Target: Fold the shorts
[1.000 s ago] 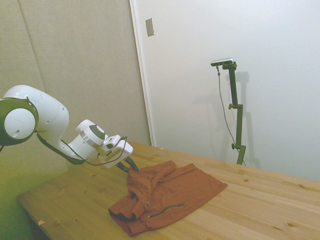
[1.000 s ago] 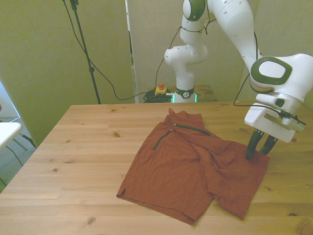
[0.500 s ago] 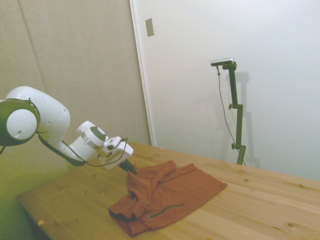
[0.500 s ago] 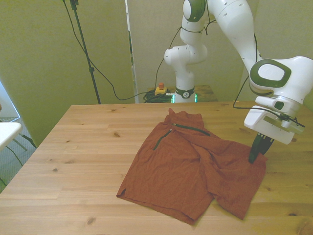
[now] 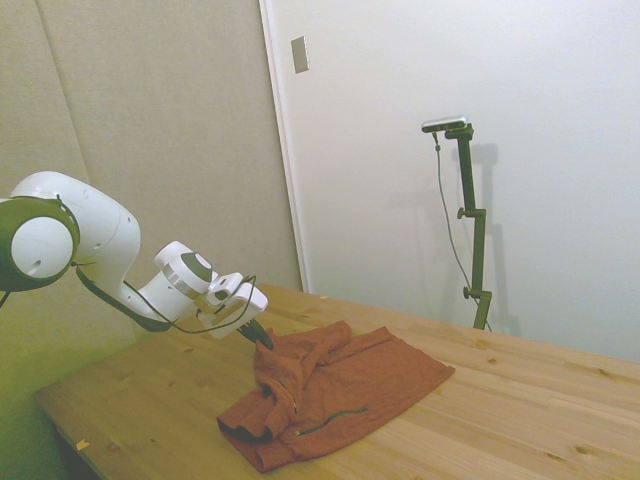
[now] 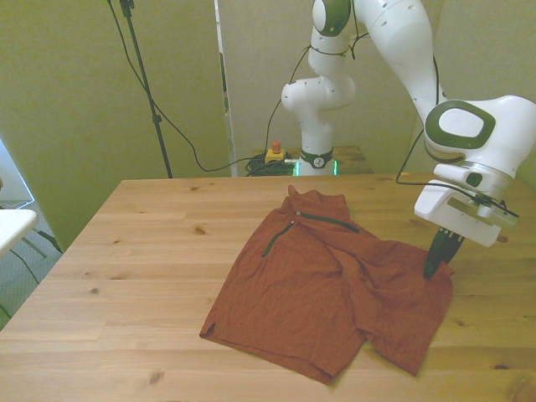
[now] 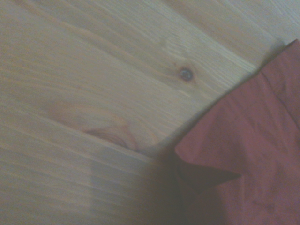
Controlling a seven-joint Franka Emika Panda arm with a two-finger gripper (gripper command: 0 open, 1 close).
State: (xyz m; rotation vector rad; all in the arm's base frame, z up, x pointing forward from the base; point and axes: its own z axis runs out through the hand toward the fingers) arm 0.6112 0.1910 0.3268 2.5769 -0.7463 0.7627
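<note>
The robot's gripper should release the pinched edge of the shorts on the bare wood (image 6: 194,266) just past their opposite side.
The rust-orange shorts (image 6: 322,280) lie spread and creased on the wooden table (image 6: 151,251), a dark zipper line (image 6: 327,219) near their far edge. My gripper (image 6: 433,268) is at the shorts' edge on the front view's right, fingers shut together on a pinch of the fabric, which rises slightly there. From the side, the gripper (image 5: 263,340) meets the shorts (image 5: 340,385) at their end nearest the arm. Up close, the wrist view shows a corner of the shorts (image 7: 248,154) over bare wood.
A table knot (image 7: 186,74) shows in the wood beside the fabric. Bare table (image 6: 142,318) extends on the front view's left and along the near edge. A white object (image 6: 12,228) sits off the table at the front view's far left.
The fingers stood apart over the shorts' edge a second ago; they have since closed on the fabric, and the gripper has shifted slightly with that edge drawn up a little.
</note>
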